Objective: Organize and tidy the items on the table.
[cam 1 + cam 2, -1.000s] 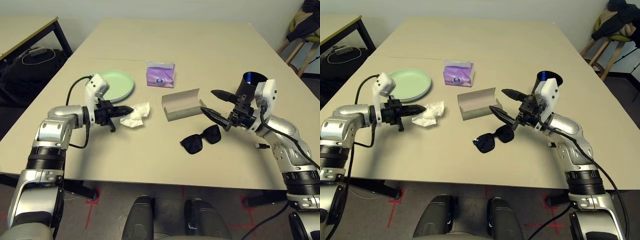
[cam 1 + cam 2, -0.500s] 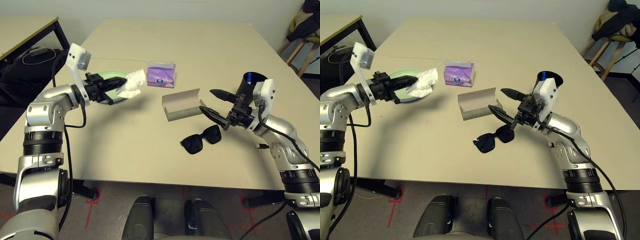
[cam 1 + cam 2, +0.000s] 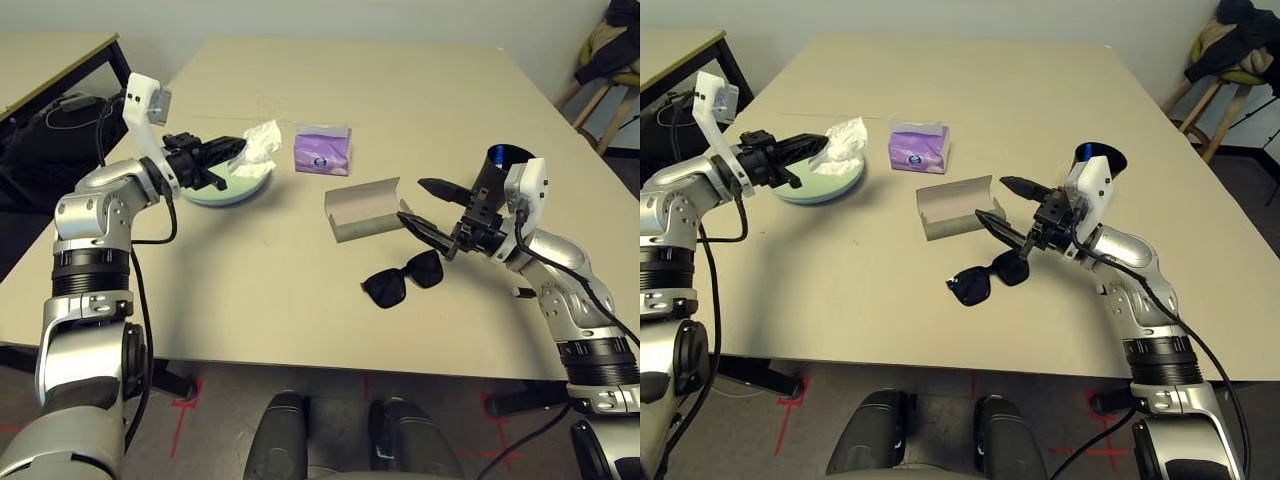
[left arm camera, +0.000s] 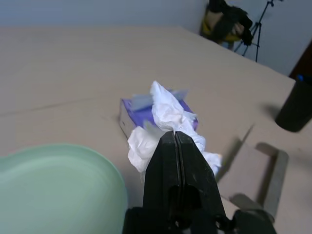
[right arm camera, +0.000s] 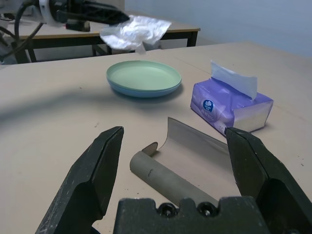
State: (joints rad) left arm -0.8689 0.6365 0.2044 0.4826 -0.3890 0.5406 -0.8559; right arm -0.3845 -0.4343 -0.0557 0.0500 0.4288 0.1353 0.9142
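Next, my left gripper releases the crumpled white tissue on the pale green plate's half [image 3: 240,168] [image 4: 78,186] that is nearest the purple tissue packet.
My left gripper [image 3: 237,149] is shut on the crumpled white tissue [image 3: 262,140] and holds it in the air just above the stacked pale green and pale blue plates [image 3: 236,186]. In the left wrist view the tissue [image 4: 168,109] bunches out past the closed fingertips. The purple tissue packet [image 3: 321,150] stands right of the plates. An open grey glasses case [image 3: 365,208] lies mid-table, with the black sunglasses [image 3: 402,279] in front of it. My right gripper [image 3: 432,210] hovers open beside the case's right end, holding nothing. Behind that gripper stands the black cup [image 3: 500,165].
A smaller beige table with black legs [image 3: 50,60] stands at the back left, with a dark bag [image 3: 70,110] on the floor beside it. A stool with clothes [image 3: 610,50] is at the back right. The table's [image 3: 260,300] near edge runs under both arms.
My left gripper has lifted the tissue off the table and carried it back and left, up over the plates. The right arm has stayed in place, still open.
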